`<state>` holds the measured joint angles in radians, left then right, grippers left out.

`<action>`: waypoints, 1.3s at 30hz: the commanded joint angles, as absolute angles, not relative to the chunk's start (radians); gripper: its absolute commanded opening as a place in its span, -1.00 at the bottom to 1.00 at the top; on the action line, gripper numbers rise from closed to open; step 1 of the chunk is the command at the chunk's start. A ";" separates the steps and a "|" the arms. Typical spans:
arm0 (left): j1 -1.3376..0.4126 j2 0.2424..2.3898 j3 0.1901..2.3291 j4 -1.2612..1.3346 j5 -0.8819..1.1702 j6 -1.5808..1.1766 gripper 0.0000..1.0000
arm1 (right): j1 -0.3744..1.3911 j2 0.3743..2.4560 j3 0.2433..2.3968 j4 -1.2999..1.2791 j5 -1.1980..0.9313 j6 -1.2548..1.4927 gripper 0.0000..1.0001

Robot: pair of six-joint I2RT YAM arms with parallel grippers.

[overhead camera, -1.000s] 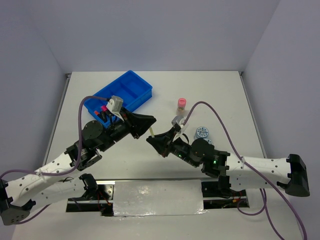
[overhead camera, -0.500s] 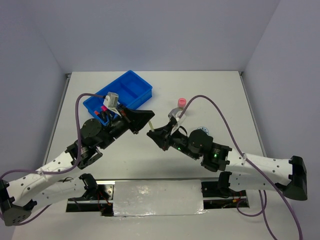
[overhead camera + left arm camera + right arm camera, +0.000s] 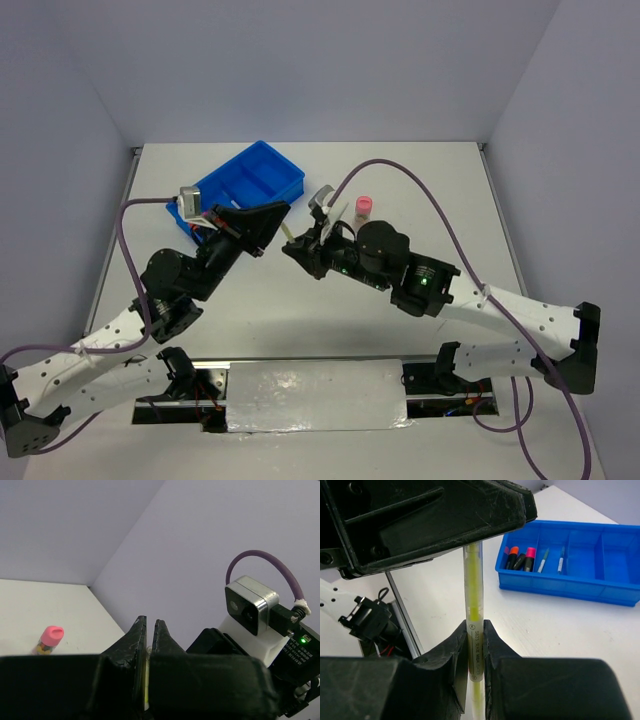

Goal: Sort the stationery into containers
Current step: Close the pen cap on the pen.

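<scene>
My left gripper needs to open and take the pen farther (image 3: pixel 474 587) along its body before my right gripper releases it, as it holds just the yellow pen's end.
A thin yellow pen (image 3: pixel 473 580) hangs above the table between my two grippers. My right gripper (image 3: pixel 474 627) is shut on its printed lower barrel. My left gripper (image 3: pixel 149 625) is shut on the other end, and only a yellow sliver of the pen (image 3: pixel 145 690) shows between its jaws. From above, the pen (image 3: pixel 288 232) bridges the left gripper (image 3: pixel 281 213) and the right gripper (image 3: pixel 291 251). The blue tray (image 3: pixel 262 170) lies at the far left. It holds orange-capped (image 3: pixel 514 555) and pink-capped (image 3: pixel 530 556) highlighters and two thin pens (image 3: pixel 543 559).
A pink-capped little bottle (image 3: pixel 363 207) stands on the white table right of the tray, also seen as the bottle (image 3: pixel 48 639) in the left wrist view. Purple cables arc over both arms. Grey walls close in the table's sides and back.
Both grippers have moved up and toward the tray with the pen. The left jaws, already shut a second ago, have stayed closed on the pen's end. The right grip is unchanged.
</scene>
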<state>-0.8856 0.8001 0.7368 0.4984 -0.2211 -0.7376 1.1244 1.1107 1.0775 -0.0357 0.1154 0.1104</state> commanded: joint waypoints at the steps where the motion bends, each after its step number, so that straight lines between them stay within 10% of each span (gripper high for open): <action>1: -0.988 0.841 0.631 0.255 0.014 -0.801 -1.00 | 1.086 1.129 1.279 0.311 0.164 0.086 -1.00; 8: -0.992 0.804 0.670 0.158 -0.085 -0.756 -1.00 | 1.088 1.169 1.275 0.275 0.095 0.078 -1.00; 13: -0.992 0.732 0.828 -0.039 -0.245 -0.678 -0.11 | 1.143 1.134 1.123 0.250 0.084 0.100 -1.00; 27: -0.991 0.741 0.874 -0.107 -0.380 -0.653 0.66 | 1.192 1.106 1.035 0.230 0.146 0.152 -1.00; 39: -0.989 0.739 0.862 0.017 -0.279 -0.621 -0.89 | 1.192 1.123 1.009 0.249 0.124 0.163 -1.00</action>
